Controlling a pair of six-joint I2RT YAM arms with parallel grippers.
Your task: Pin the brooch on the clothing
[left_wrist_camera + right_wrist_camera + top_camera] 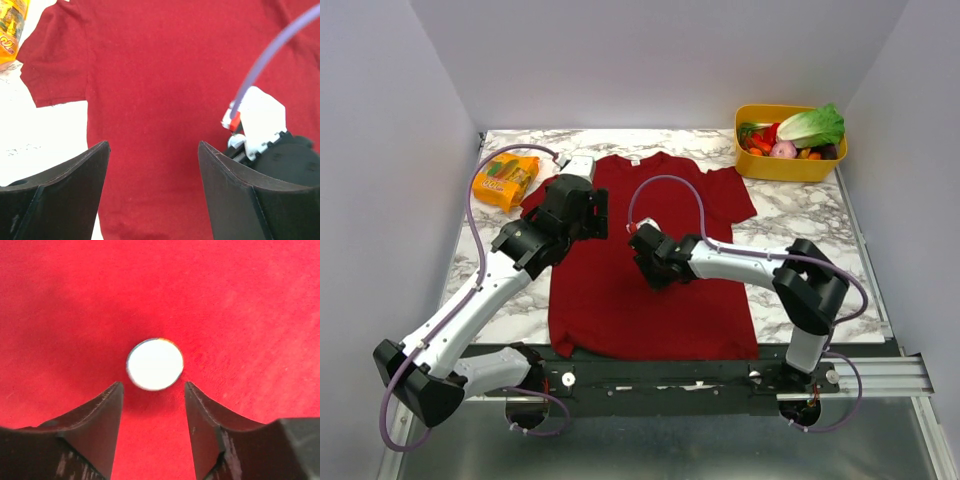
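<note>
The brooch lies flat on the T-shirt beyond the open fingertips of the robot's right gripper, so that gripper should turn, pinch the disc's rim (175, 381) and lift it.
The dark red T-shirt (650, 300) lies flat on the marble table, collar at the far side. In the right wrist view the brooch (155, 364), a small pale round disc, lies on the shirt (250, 300) just beyond my fingertips, touching neither finger. My right gripper (153, 385) is open and empty, low over the shirt's middle (642, 255). The brooch is hidden in the top view. My left gripper (600, 215) is open and empty (154, 145) above the shirt's left chest (160, 75). The right arm's wrist (270, 145) shows at its right.
A yellow bin (790, 168) of vegetables stands at the back right. An orange snack bag (506, 180) lies at the back left beside the sleeve, and shows in the left wrist view (10, 30). Purple cables loop over both arms.
</note>
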